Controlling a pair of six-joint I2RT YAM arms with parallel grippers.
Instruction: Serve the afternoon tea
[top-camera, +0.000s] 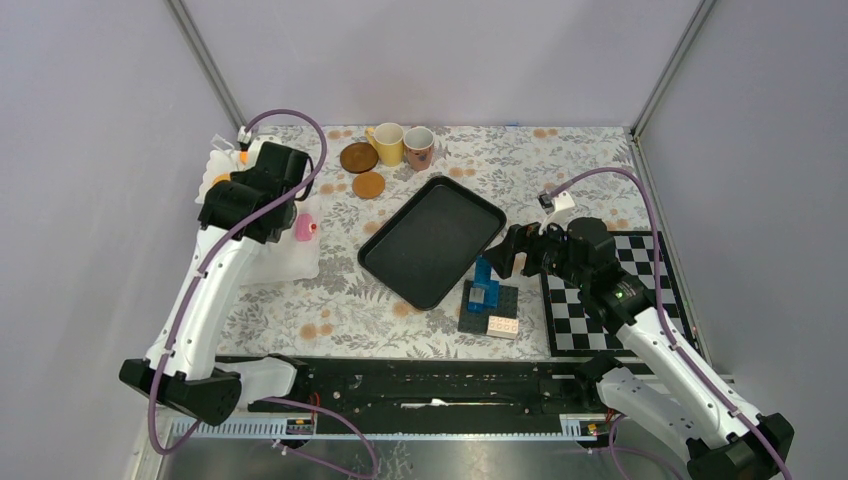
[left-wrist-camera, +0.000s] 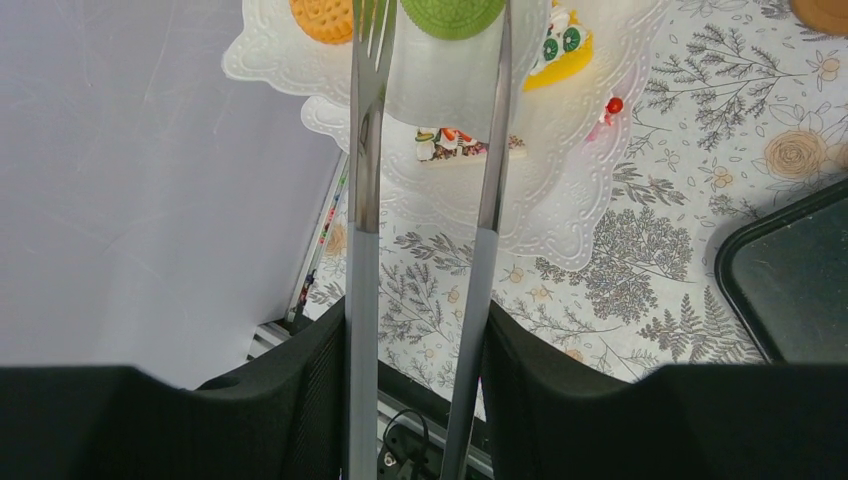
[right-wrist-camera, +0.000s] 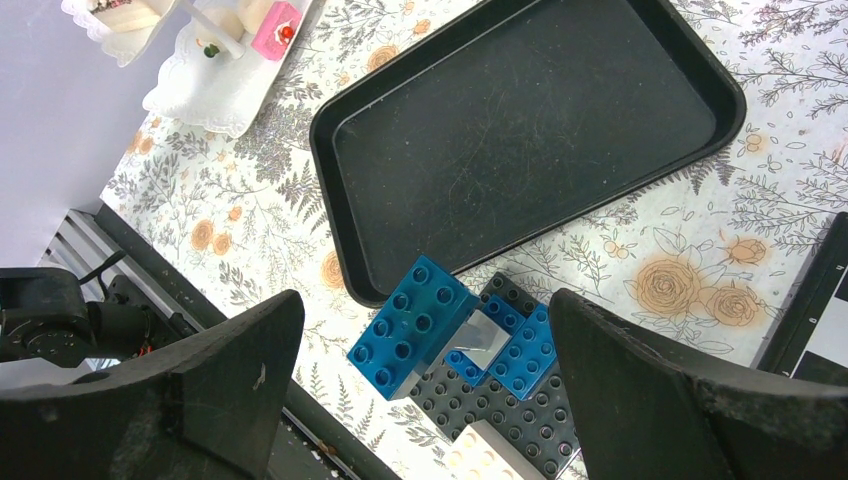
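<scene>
The robot's left gripper needs to release the metal tongs in the black tray's near half (top-camera: 436, 260), near the brick stack.
My left gripper (left-wrist-camera: 415, 345) is shut on metal tongs (left-wrist-camera: 365, 200), which reach out over a white tiered stand (left-wrist-camera: 560, 200). The tong tips flank a green cookie (left-wrist-camera: 452, 15); I cannot tell if they touch it. An orange cookie (left-wrist-camera: 322, 18), a yellow fruit cake (left-wrist-camera: 560, 50) and a small cake slice (left-wrist-camera: 455, 145) lie on the stand. A pink cake (top-camera: 305, 228) shows on its lower tier. A yellow mug (top-camera: 387, 143), a patterned mug (top-camera: 419, 148) and two brown coasters (top-camera: 359, 157) stand at the back. My right gripper (right-wrist-camera: 425, 320) is open and empty.
A black tray (top-camera: 432, 240) lies empty mid-table. A blue and black brick stack (top-camera: 488, 300) sits right under my right gripper, just off the tray's near corner. A checkerboard mat (top-camera: 610, 295) lies at the right. Walls close in on both sides.
</scene>
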